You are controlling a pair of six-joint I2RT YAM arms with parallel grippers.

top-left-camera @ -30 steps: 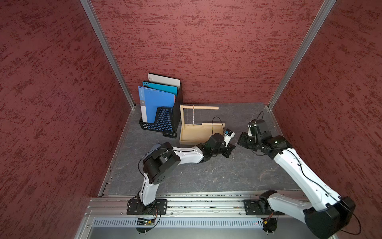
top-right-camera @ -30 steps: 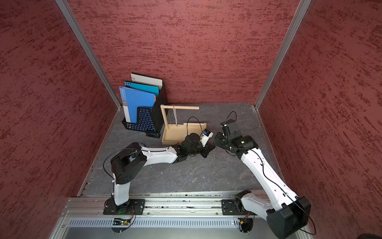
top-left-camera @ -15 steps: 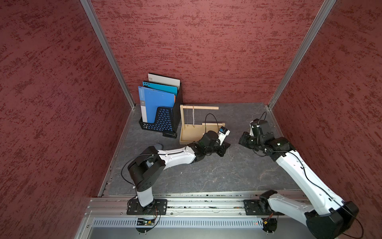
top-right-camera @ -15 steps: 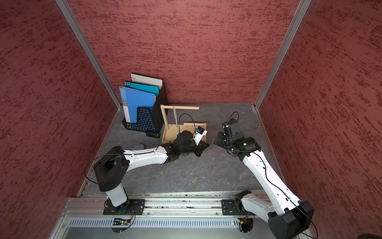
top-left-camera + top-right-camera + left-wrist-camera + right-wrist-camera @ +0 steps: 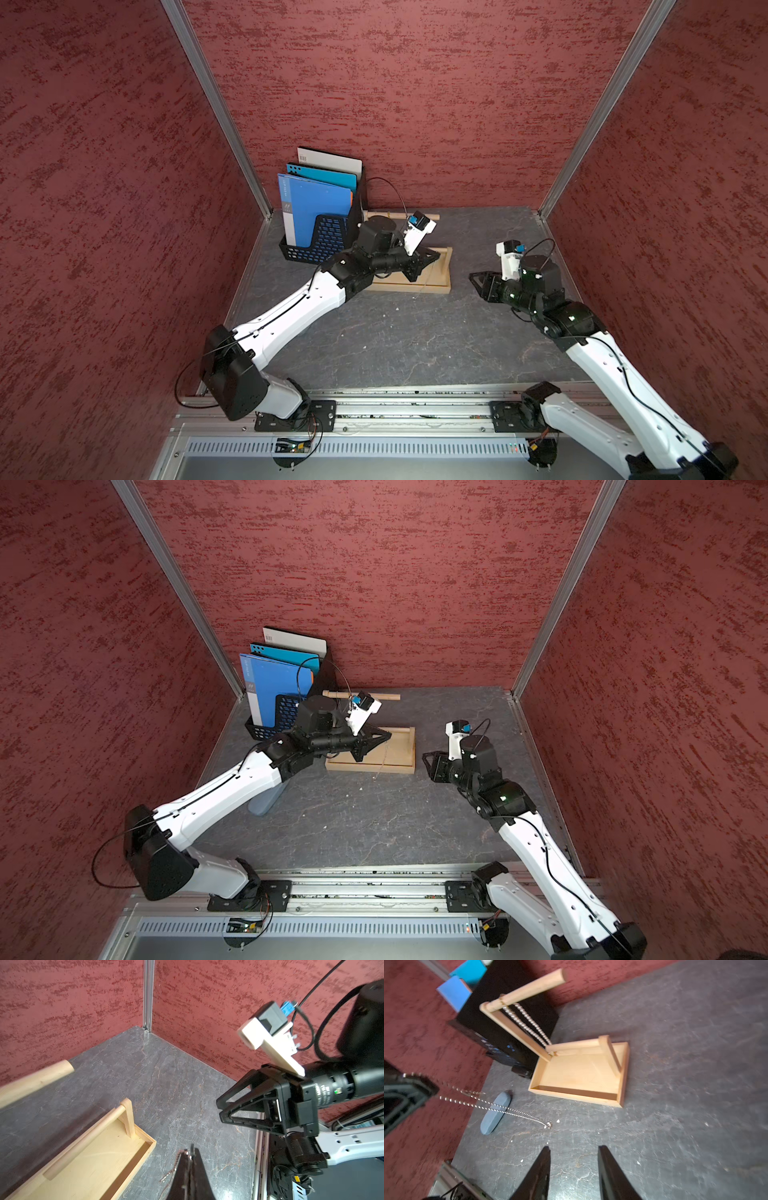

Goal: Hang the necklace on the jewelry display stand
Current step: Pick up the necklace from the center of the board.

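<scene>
The silver necklace hangs below my left gripper. My right gripper will close partway down on one hanging piece [image 5: 429, 274] [image 5: 498, 1104] of it to spread the necklace's loop open.
The necklace [image 5: 500, 1105], a thin silver chain, dangles from my left gripper [image 5: 191, 1152], which is shut on one end of it; its free end reaches down toward the floor. In both top views that gripper [image 5: 435, 257] [image 5: 388, 738] hovers over the tray of the pale wooden jewelry display stand [image 5: 441, 279] [image 5: 405, 752], in front of the long dowel arm [image 5: 533, 985]. My right gripper [image 5: 574, 1148] is open and holds nothing. It sits to the right of the stand [image 5: 581, 1078], high above the floor, jaws pointing at the stand [image 5: 473, 277] [image 5: 424, 757].
A pearl necklace [image 5: 529, 1022] hangs from the long dowel near the tall post. A black mesh file rack with blue folders [image 5: 320, 245] stands behind the stand on its left. A blue-grey oblong case [image 5: 264, 802] lies on the floor under my left arm.
The grippers were close together in front of the stand. The right one has opened and stayed about where it was. The left has risen and moved back over the tray with the chain.
</scene>
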